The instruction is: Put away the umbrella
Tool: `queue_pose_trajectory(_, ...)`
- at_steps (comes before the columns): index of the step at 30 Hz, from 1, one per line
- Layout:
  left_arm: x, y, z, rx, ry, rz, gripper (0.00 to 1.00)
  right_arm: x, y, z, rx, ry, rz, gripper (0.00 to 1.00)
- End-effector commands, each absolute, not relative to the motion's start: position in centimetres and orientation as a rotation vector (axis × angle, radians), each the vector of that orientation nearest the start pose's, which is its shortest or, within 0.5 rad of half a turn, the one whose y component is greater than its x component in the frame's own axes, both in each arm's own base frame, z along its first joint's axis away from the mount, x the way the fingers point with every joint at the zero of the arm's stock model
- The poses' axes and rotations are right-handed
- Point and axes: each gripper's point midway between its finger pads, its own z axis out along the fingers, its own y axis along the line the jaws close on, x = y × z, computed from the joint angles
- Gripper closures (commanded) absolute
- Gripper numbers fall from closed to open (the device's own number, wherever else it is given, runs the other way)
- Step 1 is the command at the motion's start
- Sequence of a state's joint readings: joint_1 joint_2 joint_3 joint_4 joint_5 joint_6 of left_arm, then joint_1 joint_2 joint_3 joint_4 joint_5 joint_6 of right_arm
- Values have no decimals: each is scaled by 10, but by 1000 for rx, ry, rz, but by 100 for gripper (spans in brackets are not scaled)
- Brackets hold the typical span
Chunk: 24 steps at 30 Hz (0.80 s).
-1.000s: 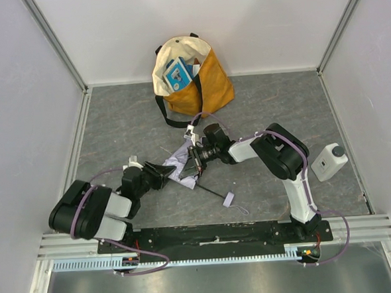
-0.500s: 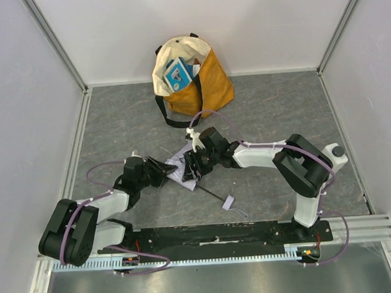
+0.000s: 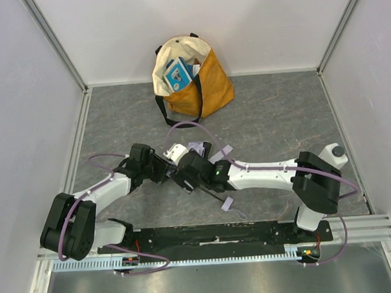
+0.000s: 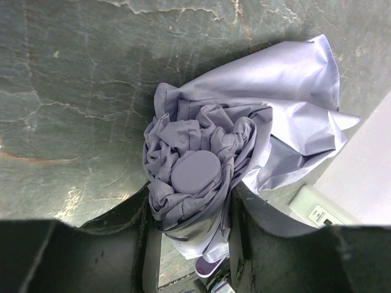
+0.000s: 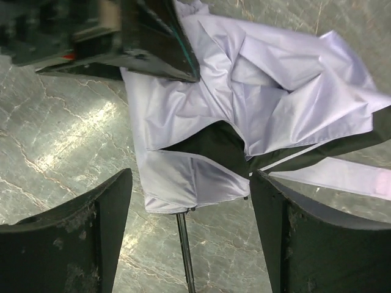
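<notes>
The canopy's hem hangs open and loose past where my left gripper holds it, so next my right gripper pinches the folds (image 5: 214,85) nearer the hem before my left gripper opens.
The umbrella (image 4: 208,152) is a crumpled bundle of pale lavender fabric lying on the grey floor. Its round cap end (image 4: 195,173) sits between my left gripper's (image 4: 190,241) fingers, which are shut on the bunched canopy. My right gripper (image 5: 192,232) stands open, its fingers wide on either side of the canopy's loose hem (image 5: 183,183) and apart from it. The slim black shaft (image 5: 186,256) runs out from under the hem. From above, both grippers meet at the umbrella (image 3: 201,148), and its lavender strap (image 3: 228,202) lies near the front.
A mustard-and-cream tote bag (image 3: 191,77) stands open at the back wall with a blue item inside. A white bottle (image 3: 333,155) stands at the right, partly behind the right arm. Walls close in the floor on three sides.
My right gripper has opened, let go of the fabric, and reached further left over the umbrella. The left arm has barely moved, still holding the canopy.
</notes>
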<state>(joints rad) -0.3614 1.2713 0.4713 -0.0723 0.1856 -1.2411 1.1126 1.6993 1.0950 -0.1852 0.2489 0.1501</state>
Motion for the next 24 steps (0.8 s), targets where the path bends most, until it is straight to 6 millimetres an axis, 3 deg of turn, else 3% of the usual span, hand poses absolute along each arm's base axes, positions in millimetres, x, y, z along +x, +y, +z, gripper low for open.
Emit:
queue_pose_trajectory(1,192,-133,-13,-1099,2713,-454,98,242,383,122,-958,1923,129,18)
queue_pose_trajectory(4,189,-133,-16,-1129,2730,-438,98,230,404,118,-994,1885,168,18)
queue_pose_trajectory(10,188,-137,-13,-1160,2736,-464,98,226,422,92,-1062,1832,149,20)
queue_pose_trajectory(18,188,-140,-8,-1172,2736,-470,98,231,416,54,-1122,1809,23,21)
queue_pose_trajectory(24,189,-144,-3,-1200,2730,-486,98,228,393,23,-1111,1858,-158,31)
